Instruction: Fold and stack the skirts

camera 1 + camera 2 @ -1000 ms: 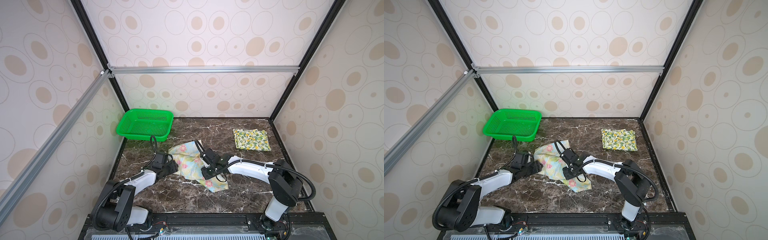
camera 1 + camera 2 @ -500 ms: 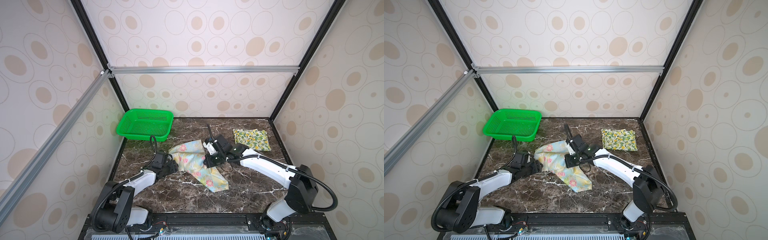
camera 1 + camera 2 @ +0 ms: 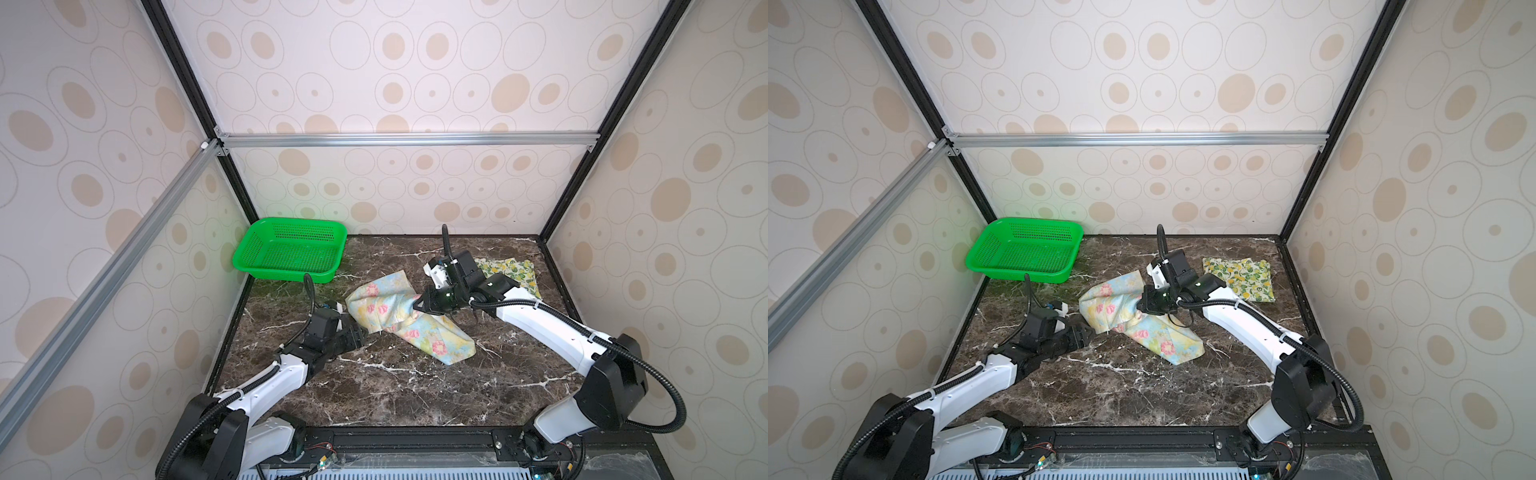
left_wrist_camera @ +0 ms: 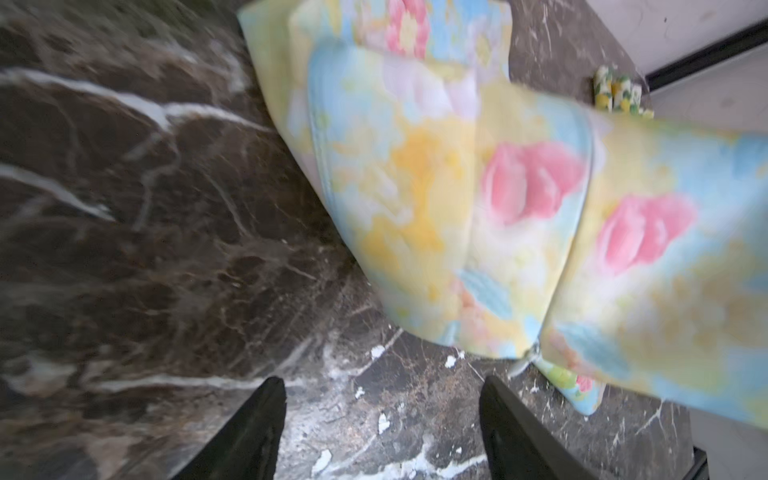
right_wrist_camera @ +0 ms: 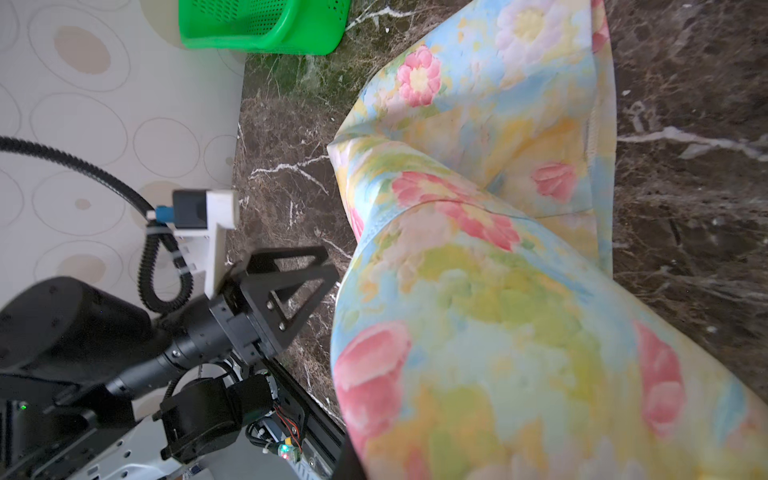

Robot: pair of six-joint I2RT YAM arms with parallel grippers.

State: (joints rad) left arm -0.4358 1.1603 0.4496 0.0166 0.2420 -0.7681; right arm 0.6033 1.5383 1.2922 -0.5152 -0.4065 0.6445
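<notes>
I will move my left gripper next to go to the pastel skirt's corner (image 4: 320,92) nearest the green basket, and close it there.
The pastel yellow-blue skirt (image 3: 384,307) (image 3: 1115,305) with pink flowers lies rumpled mid-table, one part lifted. My right gripper (image 3: 419,308) (image 3: 1140,305) is shut on that raised edge; in the right wrist view the cloth (image 5: 478,291) covers its jaws. My left gripper (image 3: 362,333) (image 3: 1089,332) rests low at the skirt's left edge, open and holding nothing; the left wrist view shows its gripper (image 4: 382,388) over bare marble just short of the cloth (image 4: 457,199). The lemon-print skirt (image 3: 513,272) (image 3: 1241,276) (image 4: 615,89) lies folded at the back right.
A green perforated basket (image 3: 291,275) (image 3: 1019,272) (image 5: 257,39) stands at the back left corner. The dark marble table (image 3: 374,399) is closed in by patterned walls on three sides, with a black rail along its front edge.
My right gripper has carried the pastel skirt's edge up and toward the back, its arm swinging out to the right. The cloth now drapes from it. The left gripper has barely moved.
</notes>
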